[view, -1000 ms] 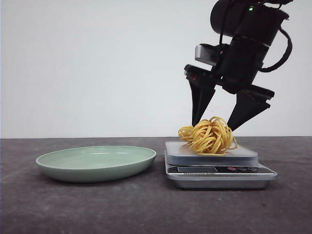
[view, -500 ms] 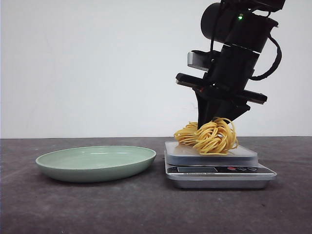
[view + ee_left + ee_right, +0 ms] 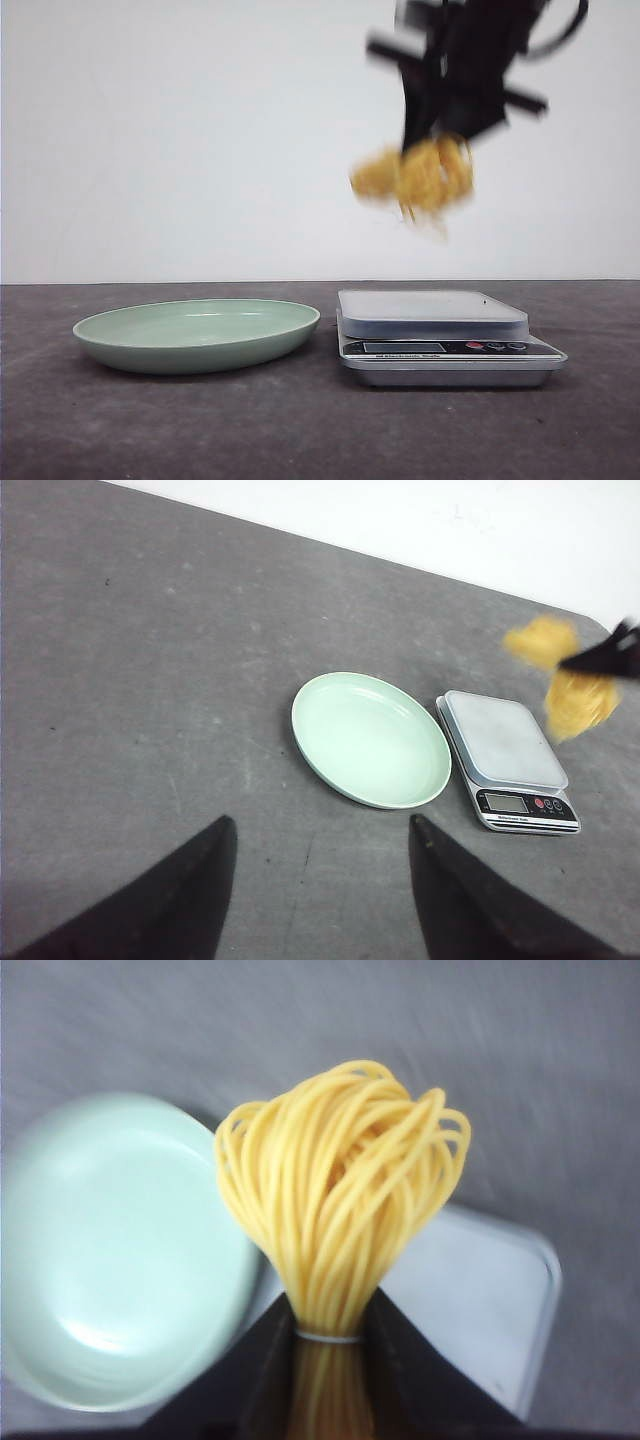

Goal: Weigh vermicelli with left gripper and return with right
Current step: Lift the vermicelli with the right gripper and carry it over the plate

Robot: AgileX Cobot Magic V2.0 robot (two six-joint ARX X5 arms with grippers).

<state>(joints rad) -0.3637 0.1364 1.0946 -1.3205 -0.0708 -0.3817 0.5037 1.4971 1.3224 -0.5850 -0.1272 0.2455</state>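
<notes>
My right gripper needs to set the vermicelli down near the middle of the empty pale green plate [image 3: 229, 314] [image 3: 130, 1263].
The vermicelli [image 3: 415, 178], a golden-yellow clump of looping strands, hangs blurred in the air high above the scale [image 3: 440, 330]. My right gripper [image 3: 432, 135] is shut on it. In the right wrist view the strands [image 3: 335, 1195] are pinched between the two black fingers [image 3: 260, 1370], over the gap between plate and scale. The left wrist view shows the vermicelli [image 3: 575, 695] above the scale [image 3: 505, 745]. My left gripper [image 3: 320, 825] is open and empty, well back from the pale green plate [image 3: 370, 738]. The plate [image 3: 197, 335] is empty.
The scale's platform [image 3: 430, 302] is bare. The dark grey tabletop [image 3: 250, 420] stretches in front of plate and scale, and a white wall stands behind. The table's far edge shows in the left wrist view [image 3: 330, 550].
My right gripper closed on the vermicelli on the scale and lifted it high and slightly left. The scale platform is now bare.
</notes>
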